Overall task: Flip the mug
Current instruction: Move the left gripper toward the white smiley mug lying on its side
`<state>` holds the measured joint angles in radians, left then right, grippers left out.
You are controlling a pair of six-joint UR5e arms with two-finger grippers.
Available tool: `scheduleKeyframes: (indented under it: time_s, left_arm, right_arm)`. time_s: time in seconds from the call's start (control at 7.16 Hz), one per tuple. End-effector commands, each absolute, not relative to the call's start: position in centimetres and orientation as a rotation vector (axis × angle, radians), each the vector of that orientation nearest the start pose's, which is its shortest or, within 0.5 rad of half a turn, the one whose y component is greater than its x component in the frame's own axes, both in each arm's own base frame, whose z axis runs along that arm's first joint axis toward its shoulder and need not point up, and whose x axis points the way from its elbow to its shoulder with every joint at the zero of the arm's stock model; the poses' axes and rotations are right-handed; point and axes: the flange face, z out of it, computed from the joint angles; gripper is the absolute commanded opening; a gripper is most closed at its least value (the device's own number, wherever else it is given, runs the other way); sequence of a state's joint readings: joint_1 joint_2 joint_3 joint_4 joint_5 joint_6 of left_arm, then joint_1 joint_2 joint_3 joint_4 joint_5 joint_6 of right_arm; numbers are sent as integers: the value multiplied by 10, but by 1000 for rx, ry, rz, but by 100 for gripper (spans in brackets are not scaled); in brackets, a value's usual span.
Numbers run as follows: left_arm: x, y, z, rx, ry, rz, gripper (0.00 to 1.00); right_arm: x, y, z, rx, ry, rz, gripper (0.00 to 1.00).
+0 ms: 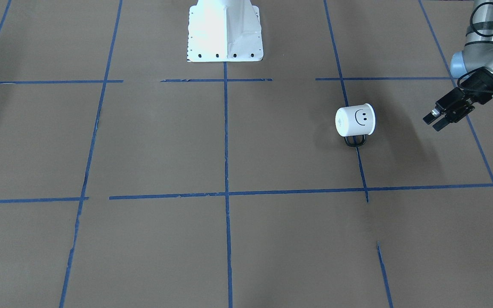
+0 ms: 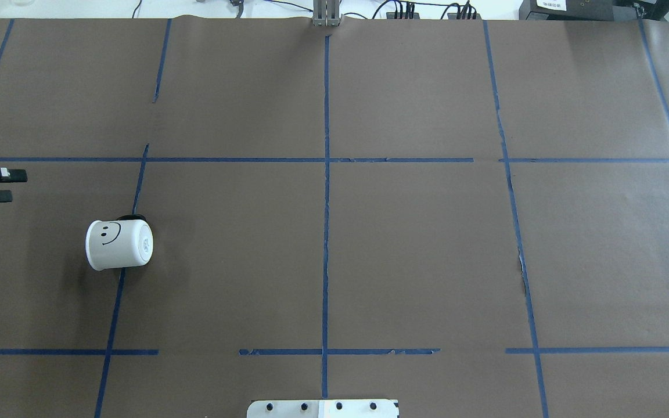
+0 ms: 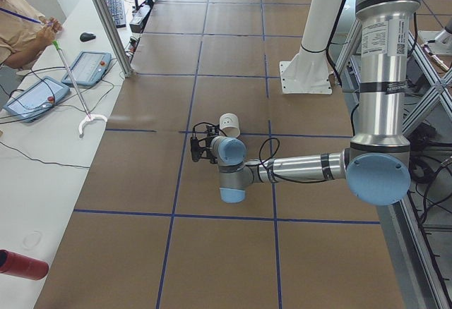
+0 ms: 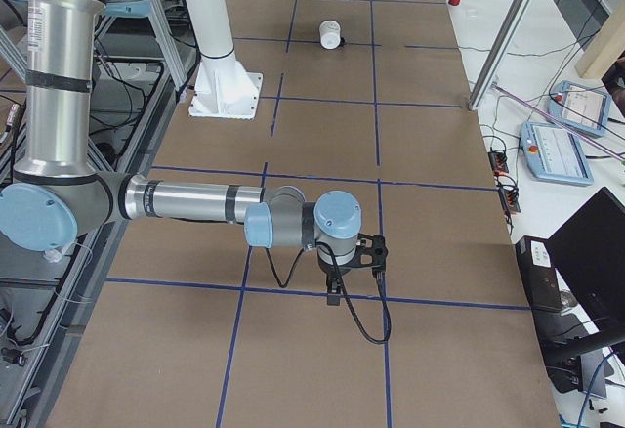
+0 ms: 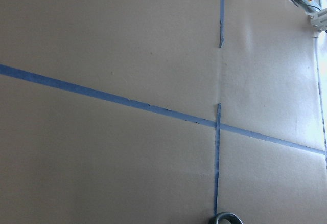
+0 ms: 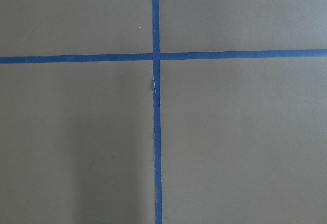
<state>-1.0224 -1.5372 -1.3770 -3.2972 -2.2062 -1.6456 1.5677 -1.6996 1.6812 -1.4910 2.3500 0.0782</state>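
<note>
The white mug's rim [image 1: 374, 118] beside the smiley face is next for my left gripper to go to and close on, because the mug's open end faces it.
The white mug [image 1: 354, 120] with the black smiley face lies on its side on the brown table. Its black handle [image 1: 355, 141] rests against the table. In the overhead view the mug [image 2: 118, 244] is at the left, with its flat base toward the view's right. My left gripper [image 1: 434, 122] is open and empty, hovering apart from the mug; it shows at the overhead view's left edge [image 2: 17, 186]. The left wrist view shows only the handle's top [image 5: 225, 219]. My right gripper [image 4: 337, 281] points down far from the mug [image 4: 332, 34]; I cannot tell whether it is open or shut.
Blue tape lines divide the brown table cover. The robot's white base [image 1: 225, 30] stands at the middle of the robot's side of the table. A side table with tablets [image 3: 35, 97] and a metal post [image 3: 106, 20] lies along the long side across from the robot's base.
</note>
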Motion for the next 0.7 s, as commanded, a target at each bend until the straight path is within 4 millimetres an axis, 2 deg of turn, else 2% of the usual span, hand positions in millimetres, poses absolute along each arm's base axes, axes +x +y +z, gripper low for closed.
scheduleKeyframes:
  time_s: [0.0,0.28,0.56]
  left_arm:
    - [221,-418,564,155,1646,-510,100]
    - [244,-402,568,129,1688,-495,100]
    - [251,-380,571,52,1789,-476,100]
  right_arm:
    - [62,-442,656,26,-781,49,100]
    - [62,-442,656,27,-781,47,100]
    - [62,-442,656,27,-781,47,100]
